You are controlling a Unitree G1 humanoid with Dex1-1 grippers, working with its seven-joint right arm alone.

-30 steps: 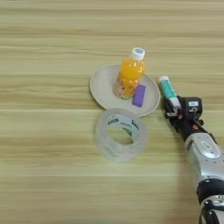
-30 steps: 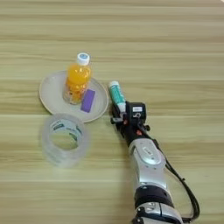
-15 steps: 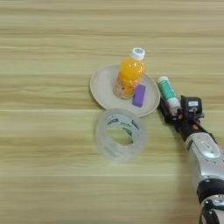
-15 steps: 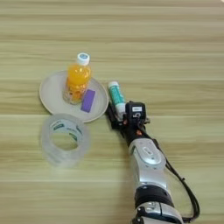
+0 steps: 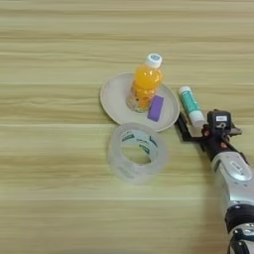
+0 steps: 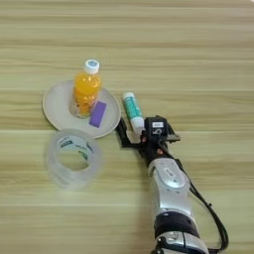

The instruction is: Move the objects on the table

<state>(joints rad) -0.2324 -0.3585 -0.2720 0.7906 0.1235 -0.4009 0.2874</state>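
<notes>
The orange-juice bottle on the beige plate is next for my right gripper, which should go there and grip it around the middle of the bottle's body (image 5: 145, 88).
A round beige plate (image 5: 115, 95) lies mid-table with an orange-juice bottle (image 5: 146, 83) upright on it and a small purple block (image 5: 156, 108) beside the bottle. The large clear tape roll (image 5: 136, 153) lies flat just in front of the plate. A green-white glue stick (image 5: 190, 105) lies on the wood right of the plate. My right gripper (image 5: 197, 124) is open at the stick's near white end, one black finger on each side. Its silver forearm (image 6: 167, 181) comes in from the bottom edge.
The light wood-grain table (image 5: 59, 198) fills both views. The left finger (image 6: 122, 133) sits close to the plate's right rim (image 6: 117, 119). A black cable (image 6: 213, 223) trails from the forearm toward the bottom right.
The view has not shifted. The gripper's fingers have spread open, and the plate with the bottle and block has shifted slightly left, while the glue stick and the tape roll keep their places.
</notes>
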